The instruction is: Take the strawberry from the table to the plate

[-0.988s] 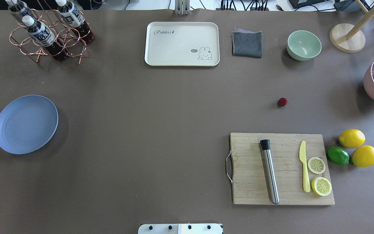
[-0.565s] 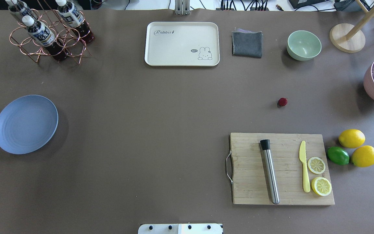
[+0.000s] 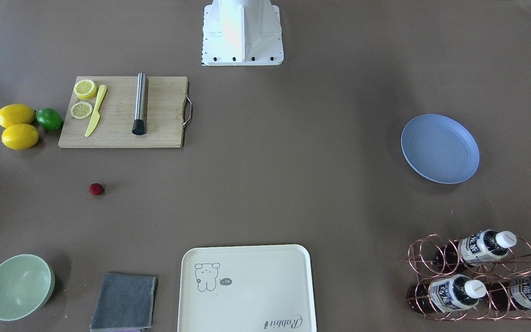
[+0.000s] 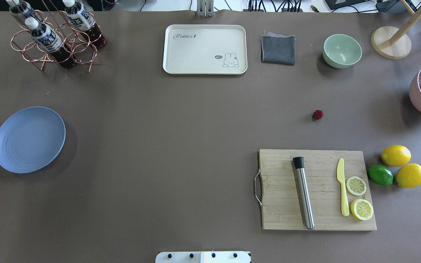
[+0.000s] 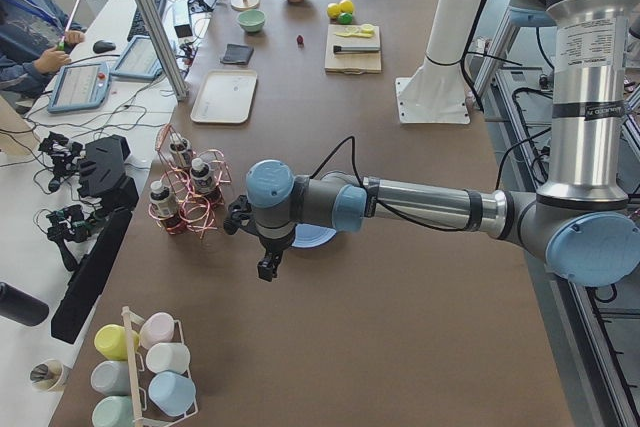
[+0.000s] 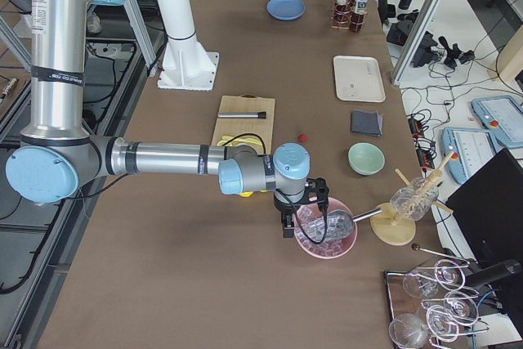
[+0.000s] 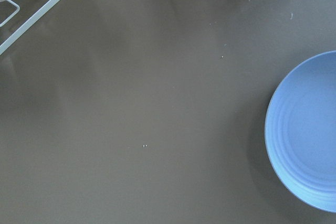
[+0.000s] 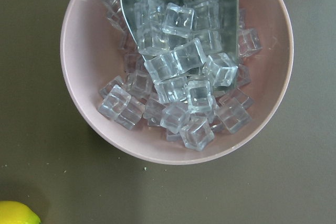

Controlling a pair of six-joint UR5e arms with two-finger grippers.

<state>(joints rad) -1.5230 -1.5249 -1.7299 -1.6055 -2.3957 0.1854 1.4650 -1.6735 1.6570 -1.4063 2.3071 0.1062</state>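
I will close my left gripper on the light-blue plate's rim (image 3: 475, 164) (image 7: 266, 128), on the side that is farthest from the cutting board.
The strawberry (image 4: 318, 114) (image 3: 96, 189), small and dark red, lies alone on the brown table (image 4: 181, 128), right of centre and beyond the cutting board. At the table's left side sits the light-blue plate (image 4: 29, 139) (image 3: 440, 148) (image 7: 307, 135), with nothing on it. Only the side views show the grippers. My left gripper (image 5: 265, 269) hangs beside the plate near the bottle rack. Far from the berry, my right gripper (image 6: 285, 229) hovers at the pink ice bowl (image 6: 325, 230). I cannot tell whether either is open or shut.
A wooden cutting board (image 4: 316, 190) carries a steel muddler, a yellow knife and lemon halves. Two lemons and a lime (image 4: 380, 174) lie to its right. A green bowl (image 4: 342, 50), grey cloth (image 4: 278, 49), cream tray (image 4: 205, 49) and bottle rack (image 4: 55, 36) line the far edge.
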